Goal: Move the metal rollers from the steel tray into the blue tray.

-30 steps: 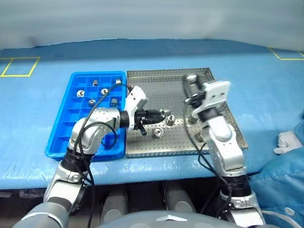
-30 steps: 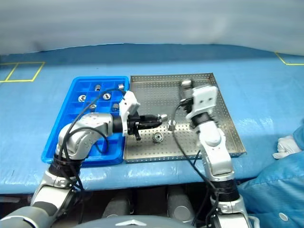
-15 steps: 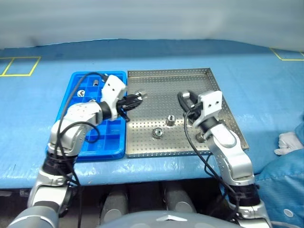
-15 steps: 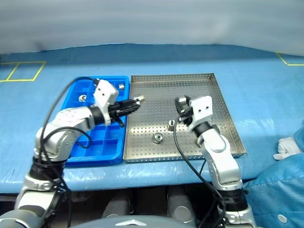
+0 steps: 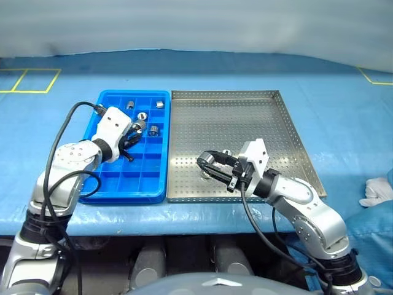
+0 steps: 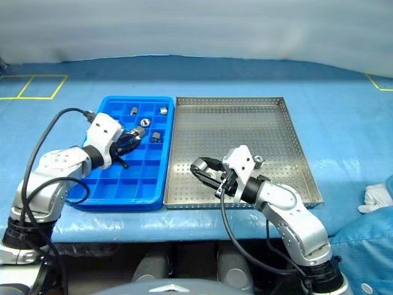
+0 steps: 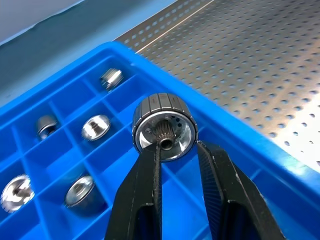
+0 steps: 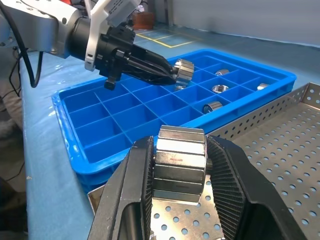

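The robot's left gripper needs to let go of the roller in a compartment midway [image 5: 101, 145] along the edge of the blue tray that is farthest from the steel tray.
The blue tray [image 5: 103, 187] lies left of the steel tray [image 5: 245, 117], their sides touching. My left gripper [image 5: 134, 130] hangs over the blue tray's far compartments, shut on a metal roller [image 7: 165, 127] at its fingertips. Several more rollers [image 7: 96, 126] lie in compartments just beyond it. Low over the front of the steel tray, my right gripper [image 5: 207, 166] points left, shut on a second roller [image 8: 180, 165]. One loose roller [image 6: 259, 160] sits on the perforated floor behind the right wrist.
Both trays rest on a table covered in blue sheet. Yellow tape marks a square [image 5: 31, 80] at the far left. A white cloth [image 5: 379, 190] lies at the right edge, near blue fabric [image 5: 374, 246].
My left gripper carried its roller leftward from the steel tray to above the blue tray. My right gripper came down and nearer with its roller, turning to point left. The camera shifted slightly.
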Controlling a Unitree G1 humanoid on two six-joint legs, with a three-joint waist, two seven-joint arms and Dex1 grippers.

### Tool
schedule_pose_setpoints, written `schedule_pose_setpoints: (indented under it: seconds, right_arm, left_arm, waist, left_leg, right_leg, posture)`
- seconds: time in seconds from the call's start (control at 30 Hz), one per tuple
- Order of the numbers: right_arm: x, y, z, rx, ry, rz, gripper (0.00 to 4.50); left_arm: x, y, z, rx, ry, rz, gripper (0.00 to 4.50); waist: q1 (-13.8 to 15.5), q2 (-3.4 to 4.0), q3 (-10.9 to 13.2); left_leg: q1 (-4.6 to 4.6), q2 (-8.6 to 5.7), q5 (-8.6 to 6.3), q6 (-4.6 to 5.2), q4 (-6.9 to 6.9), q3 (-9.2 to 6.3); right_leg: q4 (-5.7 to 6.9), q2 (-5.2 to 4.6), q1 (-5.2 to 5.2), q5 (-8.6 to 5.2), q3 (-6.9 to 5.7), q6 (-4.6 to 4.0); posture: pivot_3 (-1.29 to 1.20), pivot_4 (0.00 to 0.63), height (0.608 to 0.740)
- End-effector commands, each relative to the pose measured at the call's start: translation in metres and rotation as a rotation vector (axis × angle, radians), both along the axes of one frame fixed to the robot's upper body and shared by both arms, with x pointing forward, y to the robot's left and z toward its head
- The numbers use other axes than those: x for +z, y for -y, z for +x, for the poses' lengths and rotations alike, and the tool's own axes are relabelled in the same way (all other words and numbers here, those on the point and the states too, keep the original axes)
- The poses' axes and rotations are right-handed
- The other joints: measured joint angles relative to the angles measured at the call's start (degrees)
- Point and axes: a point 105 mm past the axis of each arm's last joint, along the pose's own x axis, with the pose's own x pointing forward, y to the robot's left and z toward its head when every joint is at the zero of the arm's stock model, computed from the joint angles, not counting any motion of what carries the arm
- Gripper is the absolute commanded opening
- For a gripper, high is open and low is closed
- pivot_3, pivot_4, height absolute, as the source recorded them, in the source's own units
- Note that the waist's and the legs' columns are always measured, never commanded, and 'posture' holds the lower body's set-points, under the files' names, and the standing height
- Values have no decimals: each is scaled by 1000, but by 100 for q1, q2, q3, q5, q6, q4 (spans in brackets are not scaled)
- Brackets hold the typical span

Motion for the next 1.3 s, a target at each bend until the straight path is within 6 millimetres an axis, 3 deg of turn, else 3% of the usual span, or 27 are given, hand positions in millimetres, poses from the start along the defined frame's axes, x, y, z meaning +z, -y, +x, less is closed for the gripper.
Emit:
schedule_pose_setpoints:
  seconds: [0.03,0.23,0.53,0.77,0.93,1.07,1.2,1.3]
  right_arm:
    - [12,-2,1,0,54,22,1281]
    - [16,1,8,-50,64,36,1281]
    - [14,1,12,-77,56,32,1281]
    - [11,0,18,-82,46,24,1281]
    - [10,-2,20,-84,46,15,1281]
    - [10,-2,20,-85,44,14,1281]
    - [9,-5,18,-65,41,13,1281]
    - [11,-14,16,-25,10,39,1281]
  left_arm:
    - [-2,-23,1,144,6,84,834]
    - [-10,-52,-1,327,-11,149,834]
    - [-6,-76,-13,444,2,155,834]
    - [-17,-73,-22,426,-35,147,834]
    - [-16,-65,-22,369,-14,151,2316]
    - [2,-60,-17,365,81,52,3595]
    - [26,-36,-16,190,187,-90,3595]
    - [27,-15,-34,-42,132,-98,3595]
  waist:
    - [-1,0,0]
    - [8,-1,1]
    - [14,-2,1]
    - [63,-4,2]
    - [128,-4,2]
    - [177,-5,2]
    - [218,-5,2]
    - [193,-5,2]
  left_leg:
    - [-2,0,-1,-1,-3,1]
    - [-3,2,-3,-3,-10,-5]
    - [-1,2,-3,-4,-9,-4]
    - [-1,1,-3,-4,-5,-3]
    - [0,1,-3,-4,-6,-2]
    - [0,0,-3,-5,-5,-2]
    - [-2,0,-3,-5,-4,-3]
    - [-2,1,-3,-5,-6,0]
  right_leg:
    - [-1,0,-2,0,0,0]
    - [-1,0,-5,-2,-7,-3]
    - [0,-2,-4,-2,-8,-3]
    - [-1,-6,-3,-2,-10,-3]
    - [0,-6,-2,-2,-10,-4]
    - [-2,-8,-1,-2,-10,-4]
    - [-3,-8,-2,-2,-12,-4]
    - [-2,-9,-3,-2,-12,-5]
  posture:
    - [19,150,740]
    - [24,150,740]
    - [33,150,740]
    - [57,150,740]
    - [60,150,740]
    - [60,150,740]
    - [61,150,740]
    - [61,150,740]
